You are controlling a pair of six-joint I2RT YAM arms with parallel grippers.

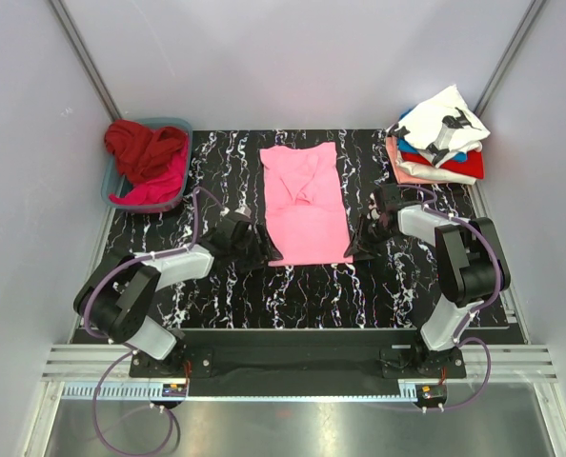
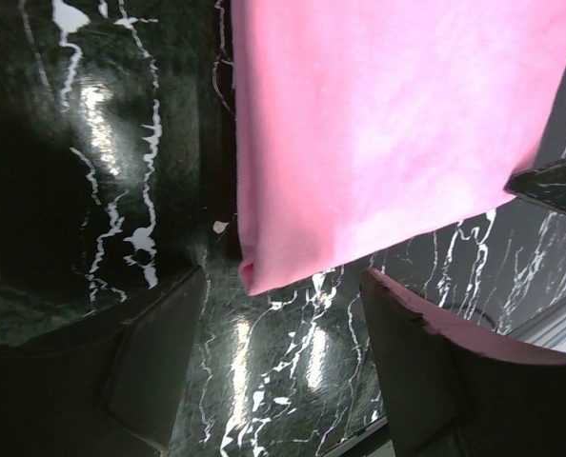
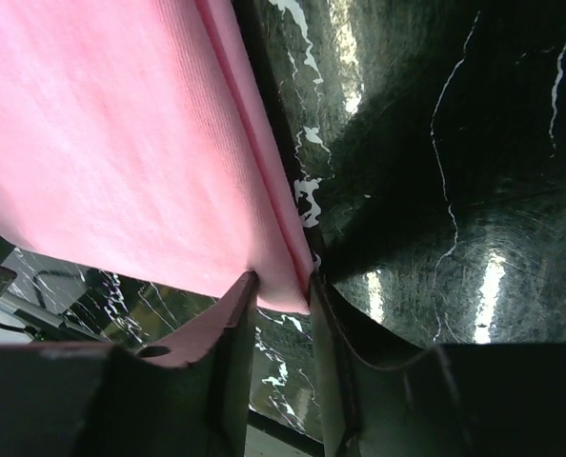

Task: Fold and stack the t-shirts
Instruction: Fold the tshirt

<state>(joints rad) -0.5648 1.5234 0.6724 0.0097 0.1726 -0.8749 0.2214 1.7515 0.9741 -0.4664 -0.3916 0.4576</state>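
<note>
Next, my left gripper pinches the pink t-shirt's near corner, as that corner [image 2: 260, 271] lies loose at its open fingers, before both grippers lift the pink t-shirt's hem.
A light pink t-shirt [image 1: 307, 205], folded into a long strip, lies flat on the middle of the black marbled table [image 1: 226, 305]. My left gripper [image 1: 264, 249] is at its near left corner. In the left wrist view that gripper [image 2: 281, 286] is open, and the shirt's corner [image 2: 254, 271] lies just ahead of the gap, untouched. My right gripper [image 1: 354, 249] is at the near right corner. In the right wrist view its fingers [image 3: 283, 286] pinch the folded edge of the pink cloth [image 3: 102, 143] from both sides.
A blue basket [image 1: 111, 186] at the back left holds a dark red shirt [image 1: 145, 148] and a magenta one [image 1: 159, 188]. At the back right stands a pile of folded shirts [image 1: 437, 143], with a white black-printed one on top. Grey walls enclose the table.
</note>
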